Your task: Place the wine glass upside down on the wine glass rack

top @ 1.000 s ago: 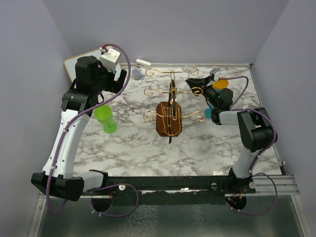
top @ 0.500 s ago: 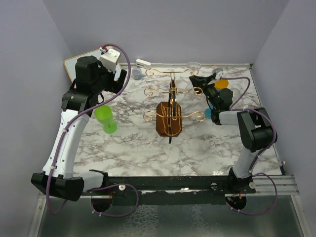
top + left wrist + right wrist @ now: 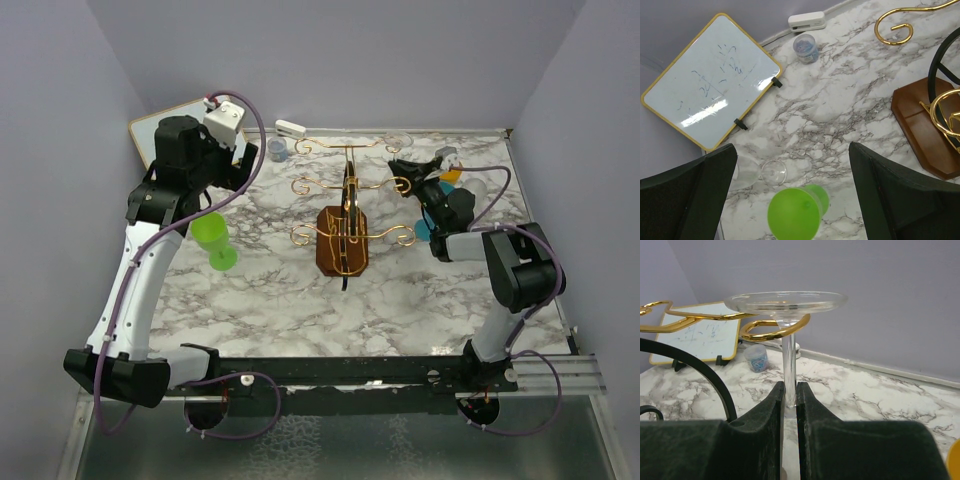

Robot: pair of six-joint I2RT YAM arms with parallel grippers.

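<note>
Next, I should bring the wine glass, still held upside down with its foot above the curl, slightly back toward my base and then let go of it with my right gripper, leaving its foot hanging on the rack's rearmost gold curl point(image 3: 395, 148) point(image 3: 776, 329) around the stem.
The clear wine glass point(image 3: 789, 355) hangs upside down, its round foot point(image 3: 785, 301) on top. My right gripper point(image 3: 789, 390) is shut on its stem; the bowl is hidden behind the fingers. A gold scroll arm point(image 3: 772, 330) of the wine glass rack curls around the stem just under the foot. In the top view the rack point(image 3: 345, 190) stands mid-table on its brown base point(image 3: 342, 255), with the right gripper point(image 3: 405, 168) at its back right arm. My left gripper point(image 3: 792, 147) is open, high above a green goblet point(image 3: 795, 215).
A small whiteboard point(image 3: 710, 85) leans at the back left, with a white stapler-like object point(image 3: 806, 21) and a small tub of blue bits point(image 3: 805, 48) near it. A second clear glass point(image 3: 772, 172) stands upright beside the green goblet point(image 3: 213, 240). Orange point(image 3: 450, 175) and teal point(image 3: 422, 230) items sit by the right arm.
My right gripper has shifted a little to the right and front with the glass, so its foot now sits by the rack's back right scroll. The left arm has not moved.
</note>
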